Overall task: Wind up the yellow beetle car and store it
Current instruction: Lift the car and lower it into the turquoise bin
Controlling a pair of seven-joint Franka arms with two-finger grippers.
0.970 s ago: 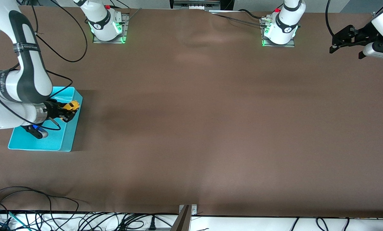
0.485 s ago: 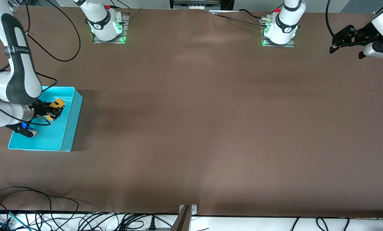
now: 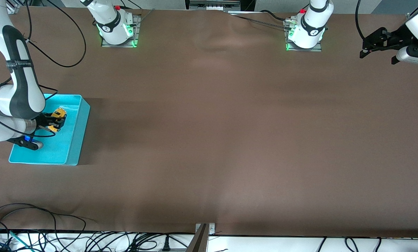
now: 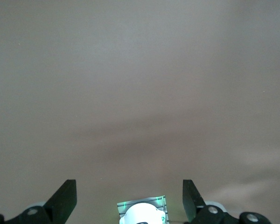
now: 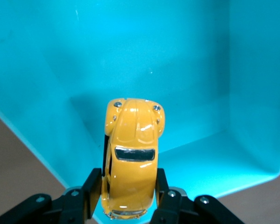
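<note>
Next, my right gripper lets go of the yellow beetle car on the bottom of the turquoise bin, toward the bin's side (image 3: 66, 130) (image 5: 126, 101) facing open tabletop.
The yellow beetle car (image 3: 57, 114) (image 5: 131, 158) hangs over the inside of the turquoise bin (image 3: 76, 134), pinched by its sides. My right gripper (image 3: 55, 120) (image 5: 129, 191) is shut on the car, one black finger against each flank, and the car's roof and dark window face the wrist camera. The bin's floor and walls (image 5: 186, 70) lie below the car. My left gripper (image 3: 369, 47) (image 4: 129, 198) is open and holds nothing; it waits in the air at the left arm's end of the table, over bare brown tabletop.
The turquoise bin stands near the table's edge at the right arm's end. Both arm bases (image 3: 116, 26) (image 3: 306, 29) stand along the table's edge farthest from the front camera. Cables (image 3: 55, 231) lie along the nearest edge. The brown tabletop (image 3: 212, 122) spans between.
My right gripper has carried the car from over the bin's rim toward the table's middle to over the bin's inside. The left arm has not moved.
</note>
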